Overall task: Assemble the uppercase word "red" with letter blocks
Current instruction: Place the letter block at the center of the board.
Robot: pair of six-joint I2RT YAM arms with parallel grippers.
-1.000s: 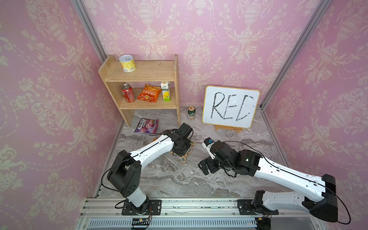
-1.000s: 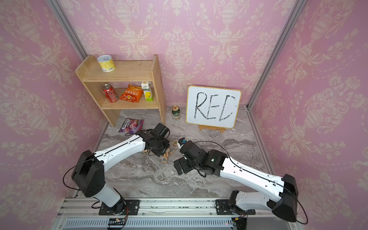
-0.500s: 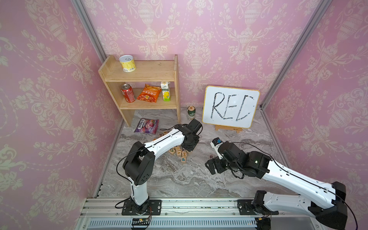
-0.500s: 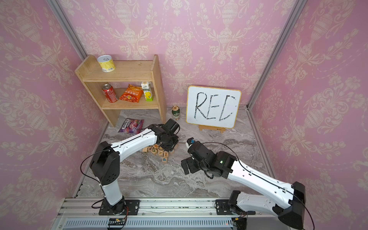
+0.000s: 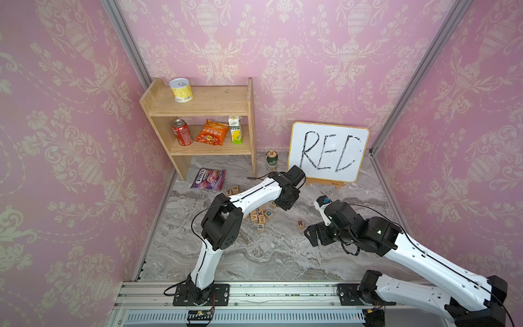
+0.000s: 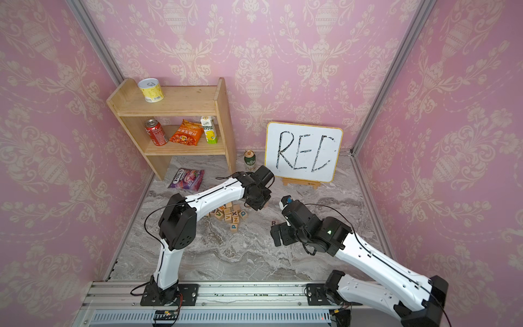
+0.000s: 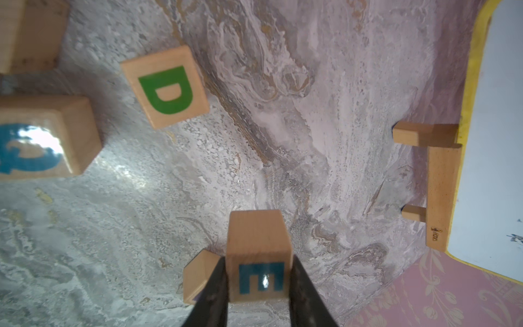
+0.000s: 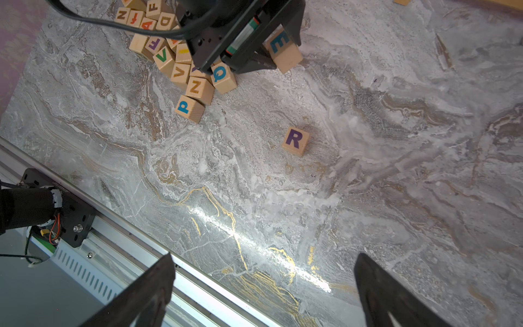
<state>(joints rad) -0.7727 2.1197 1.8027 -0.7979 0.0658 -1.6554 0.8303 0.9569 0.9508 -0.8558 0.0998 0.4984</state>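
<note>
Next, my left gripper sets the E block down on the marble floor (image 5: pixel 310 211) (image 7: pixel 291 232) just behind the R block, toward the white board.
My left gripper (image 7: pixel 259 279) is shut on a light-wood letter block with a teal-blue E (image 7: pixel 259 269), held just above the marble floor; the same E block (image 8: pixel 283 48) shows in the right wrist view. In both top views the left gripper (image 5: pixel 285 203) hangs at the right edge of the block pile (image 5: pixel 260 216). A green D block (image 7: pixel 167 87) lies loose beside a blue Q block (image 7: pixel 42 138). The R block (image 5: pixel 300 223) sits alone right of the pile, also seen as R block (image 8: pixel 295 140). My right gripper (image 8: pixel 263 283) is open and empty, near the R block.
A white board (image 5: pixel 328 151) with handwritten RED stands on a wooden easel at the back. A wooden shelf (image 5: pixel 198 107) with cans and snacks is back left, a purple snack bag (image 5: pixel 208 179) and a small bottle (image 5: pixel 271 160) near it. A metal rail (image 5: pixel 254 291) runs along the front.
My left arm has swung right from over the pile toward the board, carrying the E block. My right arm has drawn back to the right, uncovering the R block.
</note>
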